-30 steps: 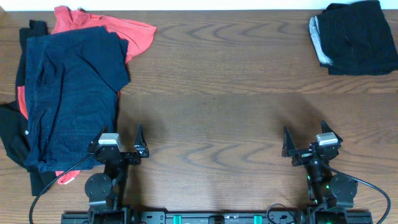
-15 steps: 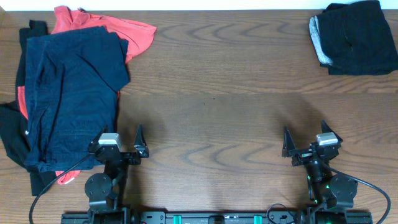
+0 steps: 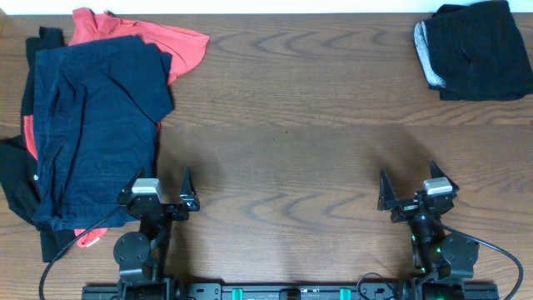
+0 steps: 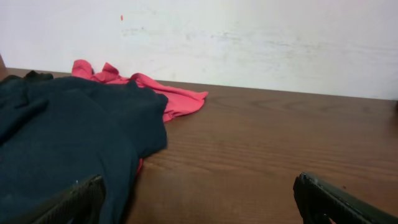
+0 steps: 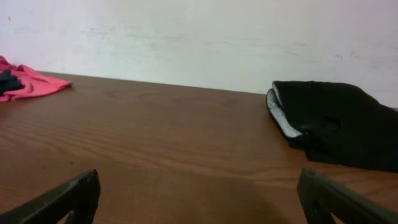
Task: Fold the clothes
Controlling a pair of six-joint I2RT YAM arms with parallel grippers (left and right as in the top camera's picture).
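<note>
The robot's left gripper will next move to the navy garment's outer edge (image 3: 50, 195), beside the black pieces and toward its near end, and close there.
A large dark navy garment (image 3: 96, 125) lies crumpled at the table's left, on top of a coral-red shirt (image 3: 179, 46) and black pieces (image 3: 15, 179). It also shows in the left wrist view (image 4: 68, 137), with the red shirt (image 4: 180, 102) behind it. A folded black and grey stack (image 3: 475, 50) sits at the far right corner and shows in the right wrist view (image 5: 336, 121). My left gripper (image 3: 162, 193) is open and empty beside the navy garment's near edge. My right gripper (image 3: 408, 190) is open and empty over bare table.
The wooden table (image 3: 291, 142) runs between the two piles. A white wall (image 5: 199, 37) stands behind the far edge. Both arm bases sit at the near edge.
</note>
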